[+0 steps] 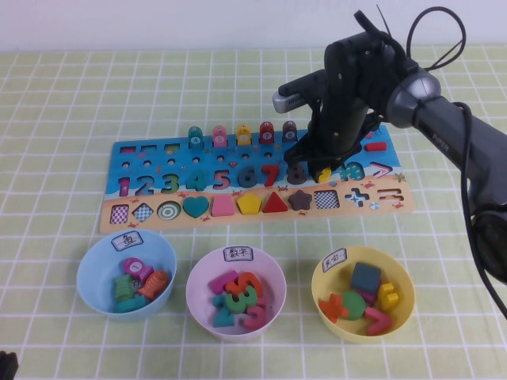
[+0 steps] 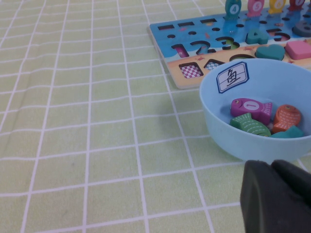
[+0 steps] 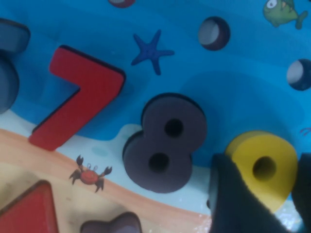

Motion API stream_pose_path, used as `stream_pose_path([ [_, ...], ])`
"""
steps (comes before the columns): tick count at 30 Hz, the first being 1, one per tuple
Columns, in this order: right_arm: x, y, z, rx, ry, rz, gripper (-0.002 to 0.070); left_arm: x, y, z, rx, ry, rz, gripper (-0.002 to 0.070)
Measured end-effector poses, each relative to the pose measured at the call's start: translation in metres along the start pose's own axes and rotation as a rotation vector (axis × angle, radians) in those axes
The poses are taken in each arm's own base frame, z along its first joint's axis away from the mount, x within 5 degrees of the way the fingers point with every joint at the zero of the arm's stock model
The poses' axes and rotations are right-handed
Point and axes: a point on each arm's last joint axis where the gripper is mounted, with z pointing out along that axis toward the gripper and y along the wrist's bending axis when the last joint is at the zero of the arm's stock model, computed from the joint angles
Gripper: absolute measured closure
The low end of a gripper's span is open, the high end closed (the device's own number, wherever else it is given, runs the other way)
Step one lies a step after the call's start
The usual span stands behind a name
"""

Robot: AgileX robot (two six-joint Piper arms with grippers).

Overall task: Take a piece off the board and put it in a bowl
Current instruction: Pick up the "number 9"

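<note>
Next, my right gripper lets go of the yellow numeral 9, so that it is left on the magenta piece in the pale pink bowl (image 1: 228,277).
The yellow numeral 9 (image 1: 323,174) sits between the 8 and the 10 in the number row on the long blue-and-tan board (image 1: 150,154). My right gripper (image 1: 320,168) is down on the board, its two dark fingers closed on either side of the yellow 9 (image 3: 248,150), next to the dark 8 (image 3: 165,141). The pale pink bowl (image 1: 198,277) with a white label stands in front of the board, in the middle, holding several numerals. My left gripper (image 2: 277,194) is shut and empty, raised at the near left beside the light blue bowl (image 2: 252,141).
The light blue bowl (image 1: 91,265) with fish pieces is on the left and the yellow bowl (image 1: 321,273) with shape pieces on the right. Pegs stand along the board's far edge. The red 7 (image 3: 77,97) lies beside the 8.
</note>
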Motion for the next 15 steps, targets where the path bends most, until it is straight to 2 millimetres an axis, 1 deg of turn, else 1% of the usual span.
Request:
stream_pose_path([
  [5, -0.001, 0.000, -0.003, 0.000, -0.006, 0.000, 0.0443, 0.000, 0.000, 0.000, 0.000, 0.000, 0.000, 0.0680],
  [11, -0.002, -0.001, -0.014, 0.002, -0.025, 0.000, 0.0443, 0.000, 0.000, 0.000, 0.000, 0.000, 0.000, 0.0680],
  [15, -0.002, -0.001, -0.014, 0.002, -0.024, 0.000, 0.0443, 0.000, 0.000, 0.000, 0.000, 0.000, 0.000, 0.0680],
])
